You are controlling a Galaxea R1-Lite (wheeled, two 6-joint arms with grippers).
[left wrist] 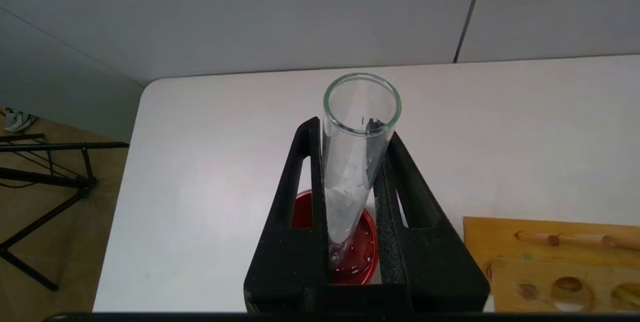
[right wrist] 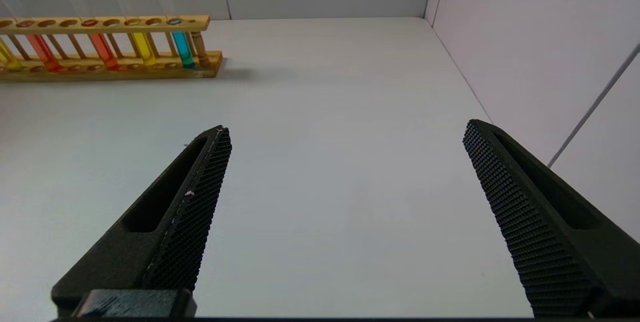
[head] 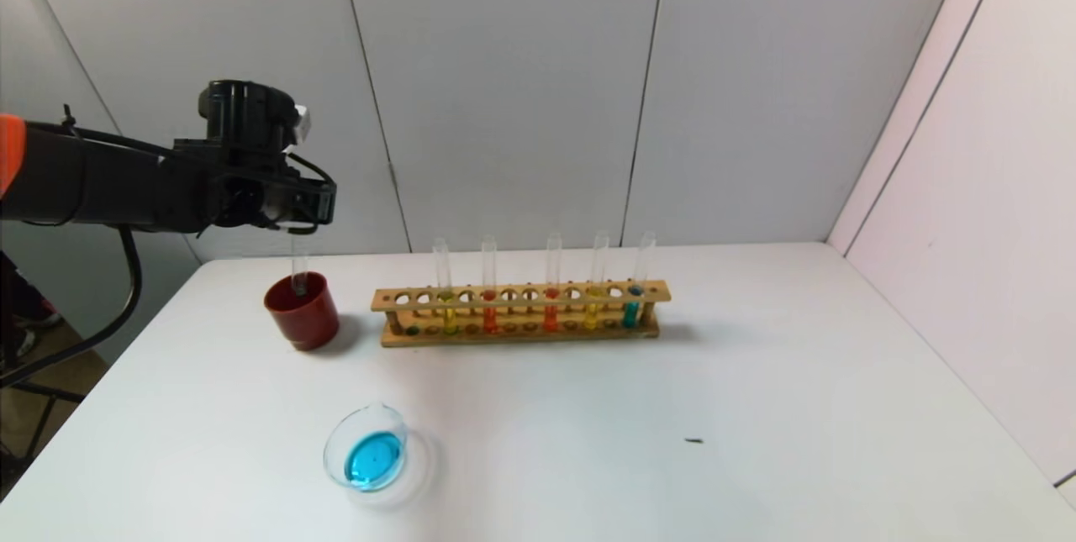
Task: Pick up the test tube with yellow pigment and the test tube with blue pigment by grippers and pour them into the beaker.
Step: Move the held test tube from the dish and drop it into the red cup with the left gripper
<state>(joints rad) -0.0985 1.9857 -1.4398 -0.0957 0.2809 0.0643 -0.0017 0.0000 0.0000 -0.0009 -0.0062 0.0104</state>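
The robot's left gripper needs to release the empty clear test tube inside the dark red cup (head: 303, 296) (left wrist: 342, 247), leaning against that cup's rim.
My left gripper (head: 307, 207) is shut on an empty clear test tube (head: 299, 266) and holds it nearly upright with its lower end inside the dark red cup (head: 304, 319). The left wrist view shows the tube (left wrist: 350, 177) between the fingers (left wrist: 295, 197), over the cup (left wrist: 364, 257). No tube with sky-blue liquid shows. The beaker (head: 388, 418) near the table's front holds sky-blue liquid. The test tube with yellow pigment (head: 448, 313), yellow-green, stands at the rack's left end. My right gripper (right wrist: 347, 130) is open and empty low over bare table, out of the head view.
The wooden rack (head: 521, 297) stands mid-table right of the cup and also holds orange, red-orange, purer yellow (head: 592, 313) and teal (head: 630, 311) tubes. It shows in the right wrist view (right wrist: 100, 23) too. A small dark speck (head: 693, 441) lies on the table. Walls close the back and right.
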